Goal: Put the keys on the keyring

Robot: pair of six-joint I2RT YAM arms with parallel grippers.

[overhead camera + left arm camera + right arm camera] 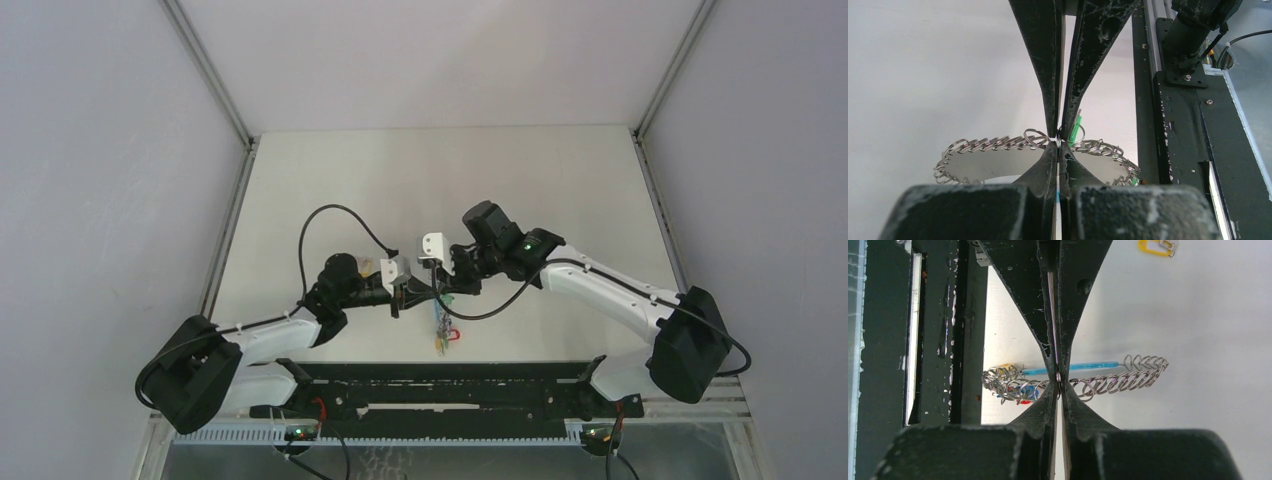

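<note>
The robot's right gripper is shut on the ring that the left gripper holds, beside the green-headed key, so it should open and take the key's head [1075, 129].
Both grippers meet over the middle of the table. The keyring [441, 325], a loop of silver chained rings [993, 145] and a bright blue band [1093, 366], hangs between them, with red and blue tags [1025, 392] dangling. My left gripper [1058, 144] is shut on a small ring of the chain. My right gripper [1058, 379] is shut on the chain from the opposite side, tip to tip with the left. The green-headed key [1076, 127] hangs right behind the pinched ring. The yellow-headed key [1153, 246] lies loose on the table, beside the left wrist [368, 266].
A black rail frame [440, 385] runs along the near table edge, close beside the grippers [1178, 130] [938, 330]. White walls enclose the table at left, right and back. A black cable [330, 215] loops above the left arm.
</note>
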